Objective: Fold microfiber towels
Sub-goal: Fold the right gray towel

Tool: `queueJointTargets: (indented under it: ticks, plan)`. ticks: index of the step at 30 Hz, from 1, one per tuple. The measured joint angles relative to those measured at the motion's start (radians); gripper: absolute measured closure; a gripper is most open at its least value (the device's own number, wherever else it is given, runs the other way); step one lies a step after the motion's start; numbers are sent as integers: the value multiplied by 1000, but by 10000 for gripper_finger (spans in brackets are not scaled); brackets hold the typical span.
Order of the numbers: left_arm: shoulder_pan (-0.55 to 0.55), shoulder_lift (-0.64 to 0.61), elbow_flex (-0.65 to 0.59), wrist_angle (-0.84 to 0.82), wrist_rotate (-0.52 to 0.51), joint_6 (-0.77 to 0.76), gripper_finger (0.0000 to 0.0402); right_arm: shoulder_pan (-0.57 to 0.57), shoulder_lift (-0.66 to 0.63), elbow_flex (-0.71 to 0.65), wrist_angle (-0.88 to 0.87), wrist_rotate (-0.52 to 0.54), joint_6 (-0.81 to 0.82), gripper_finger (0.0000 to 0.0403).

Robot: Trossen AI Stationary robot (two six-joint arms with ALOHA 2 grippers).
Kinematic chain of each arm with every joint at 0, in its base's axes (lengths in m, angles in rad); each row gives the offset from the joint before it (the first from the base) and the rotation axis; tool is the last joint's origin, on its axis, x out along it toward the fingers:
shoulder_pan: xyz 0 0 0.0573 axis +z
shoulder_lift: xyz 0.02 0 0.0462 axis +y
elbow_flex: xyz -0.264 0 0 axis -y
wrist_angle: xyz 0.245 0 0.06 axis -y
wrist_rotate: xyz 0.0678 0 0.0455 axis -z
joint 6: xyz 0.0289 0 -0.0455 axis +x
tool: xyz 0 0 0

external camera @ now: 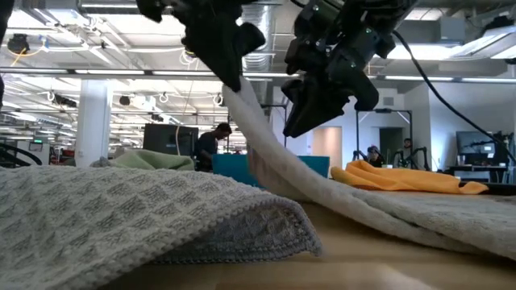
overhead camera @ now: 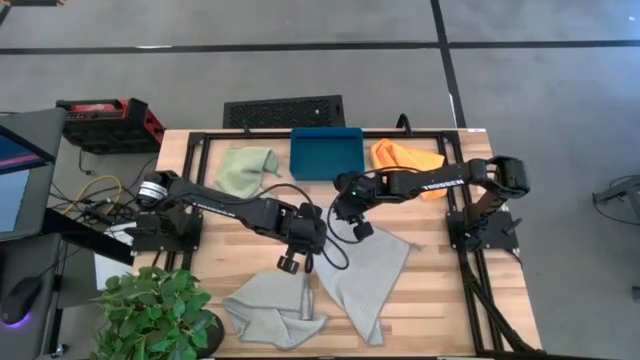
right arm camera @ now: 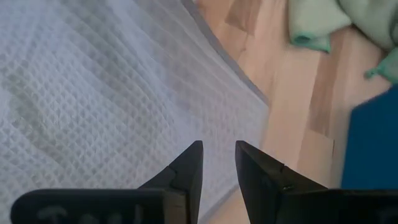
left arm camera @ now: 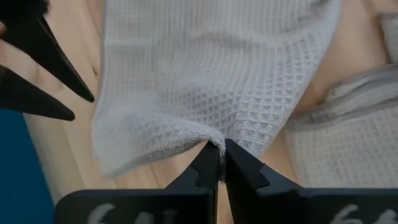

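I should use my left gripper to release the corner of the spread towel between the light green towel and the crumpled towel [overhead camera: 275, 239].
A pale grey towel [overhead camera: 372, 272] lies spread at the table's middle, with one corner lifted. My left gripper [overhead camera: 310, 255] is shut on that corner; in the low view [external camera: 230, 76] the towel [external camera: 274, 173] slopes from it down to the table. My right gripper [overhead camera: 358, 228] hovers open and empty just above the same towel [right arm camera: 93, 93], close beside the left one. A second pale grey towel [overhead camera: 270, 310] lies crumpled at the near edge. A light green towel [overhead camera: 247, 168] and an orange towel [overhead camera: 405, 157] lie bunched at the far side. My left gripper pinches a corner of the pale grey towel [left arm camera: 217, 142] between its two fingertips, and the cloth bunches there. The fingers come from above, slanting down. The corner is lifted clear, and the cloth hangs below it and runs down to its other part, which lies on the table [external camera: 419, 213].
A teal tray [overhead camera: 326, 150] stands at the far edge between the green and orange towels. A potted plant [overhead camera: 155, 305] stands at the near left corner. Black frame rails [overhead camera: 480, 270] run along the table's sides.
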Motion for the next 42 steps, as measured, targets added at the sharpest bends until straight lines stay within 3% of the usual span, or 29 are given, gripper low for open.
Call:
queueJointTargets:
  ticks: [7, 13, 22, 35, 42]
  plan:
    - [-8, -9, 1, -43, 1, -3, 399, -40, 0, -18, -50, 0, 175, 286]
    - [-3, -9, -2, -146, 1, -145, 399, -32, 0, -43, -170, 0, 271, 286]
    - [25, -9, -97, -219, 1, -401, 399, 26, 0, -46, -262, -1, 276, 286]
    - [31, -9, -220, -170, -45, -559, 396, 64, -12, -46, -337, 4, 316, 286]
    - [49, -9, -261, -125, -53, -654, 395, 72, -12, -46, -358, 57, 320, 286]
